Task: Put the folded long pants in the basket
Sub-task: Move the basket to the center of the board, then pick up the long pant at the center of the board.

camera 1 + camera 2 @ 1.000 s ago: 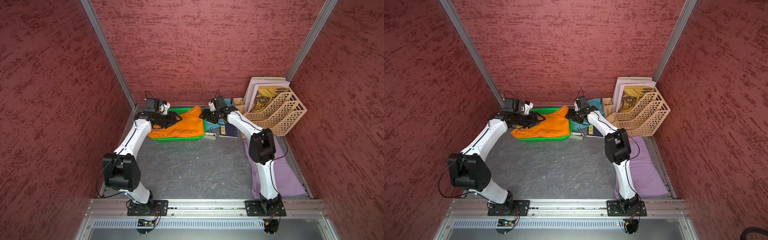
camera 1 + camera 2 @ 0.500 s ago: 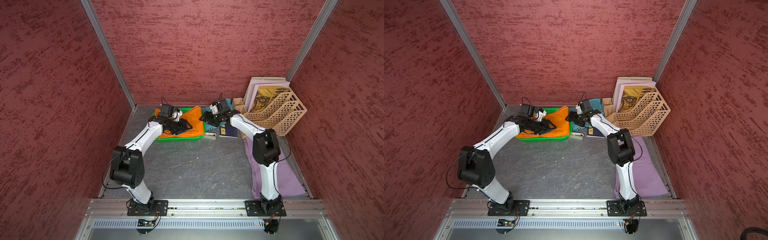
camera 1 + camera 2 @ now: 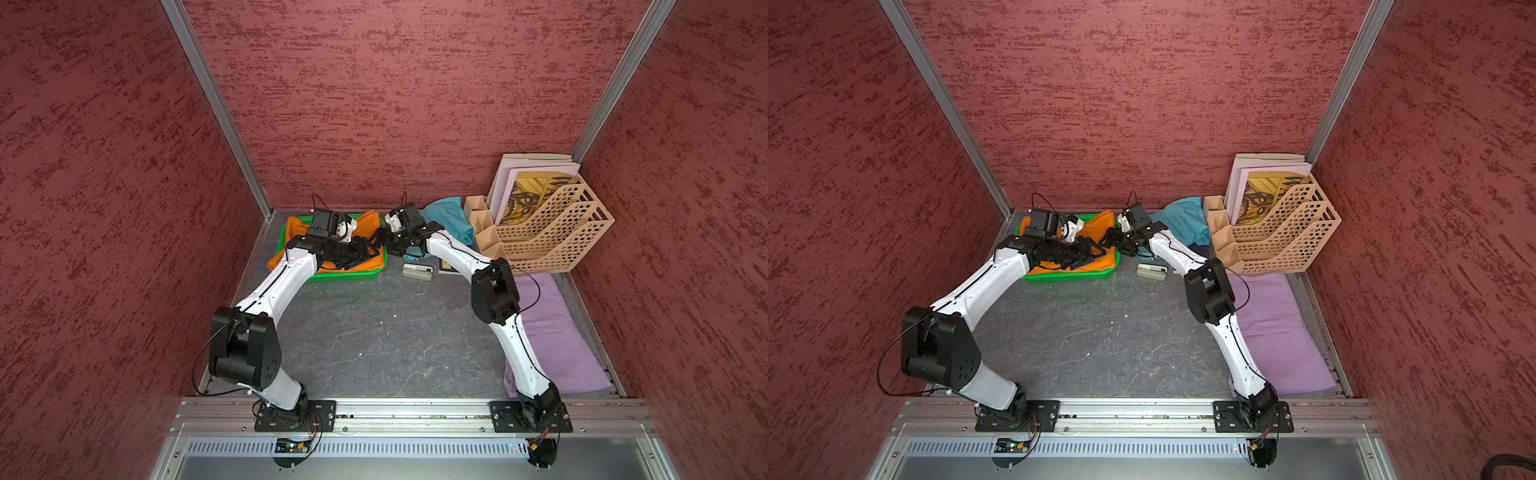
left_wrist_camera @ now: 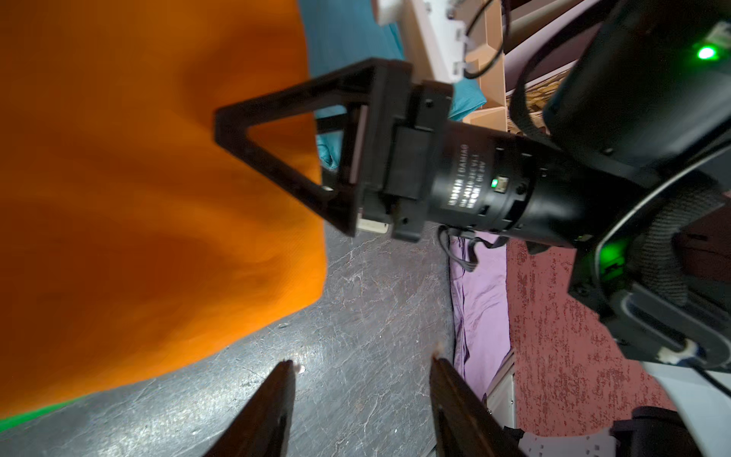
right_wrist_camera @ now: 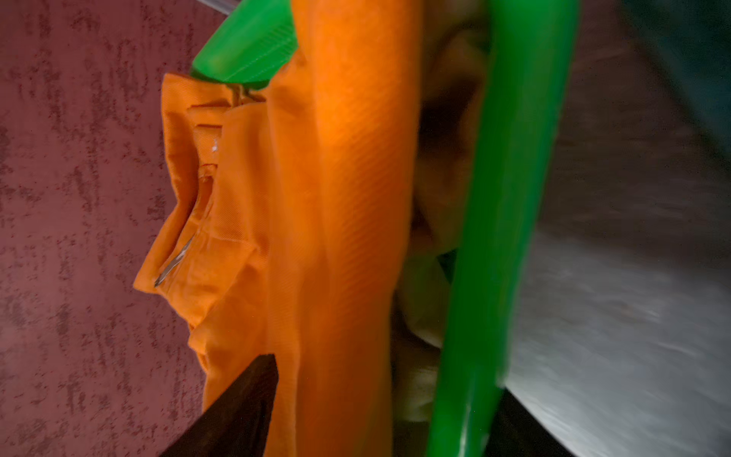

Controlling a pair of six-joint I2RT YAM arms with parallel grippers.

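Note:
The teal pants are next: next my left gripper goes to them and grabs their edge (image 3: 409, 250) (image 4: 330, 149) nearest the green basket, close to the stapler.
The green basket (image 3: 332, 277) stands at the back left with the orange folded pants (image 3: 368, 219) lying in it. In the right wrist view a tan cloth (image 5: 443, 190) shows under the orange pants (image 5: 316, 198). My left gripper (image 3: 371, 252) hovers over the basket's right end, open, with only grey table between its fingertips (image 4: 288, 372). My right gripper (image 3: 383, 241) faces it at the right rim (image 5: 514, 158), open, its jaws straddling the orange fold and the rim. Teal pants (image 3: 446, 216) lie behind the right arm. Lilac pants (image 3: 552, 332) lie along the right wall.
A beige lattice file rack (image 3: 552, 237) with folders fills the back right corner. A small white object (image 3: 417, 271) and a dark book (image 3: 446, 267) lie on the grey table between basket and rack. Red walls close in on three sides.
My left gripper has moved a little from the basket's middle across the orange pants to its right end. The right gripper has stayed by the right rim.

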